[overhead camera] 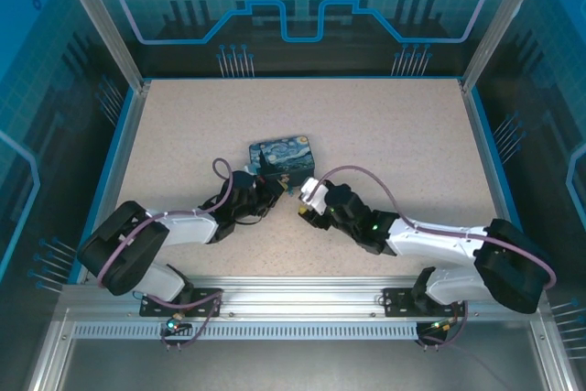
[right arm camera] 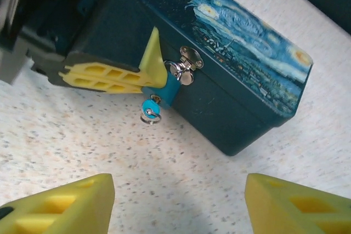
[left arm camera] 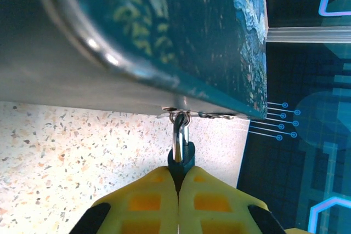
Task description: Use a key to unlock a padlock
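The key's teal head has its broad side toward my open right gripper, so I will roll that gripper, pinch the head's flat sides (right arm camera: 150,106) and turn the key.
A small teal padlock (right arm camera: 169,89) with a silvery shackle (left arm camera: 179,135) hangs from the hasp on the front of the starry-night box (right arm camera: 219,53). My left gripper (left arm camera: 179,182) is shut on the padlock body (left arm camera: 182,160), its yellow fingers (right arm camera: 109,75) lying flat beside the box. The key (right arm camera: 148,108), with a teal head and a small wire ring, sticks out of the padlock's underside. My right gripper (right arm camera: 178,190) stands open a short way in front of the key, touching nothing. In the top view both grippers (overhead camera: 275,188) (overhead camera: 302,211) meet just below the box (overhead camera: 282,157).
The box rests on a speckled beige table (overhead camera: 385,135) ringed by a blue rim and dark panels with blue circuit patterns. Bare tabletop lies between my right fingers and the box, and all round the two arms.
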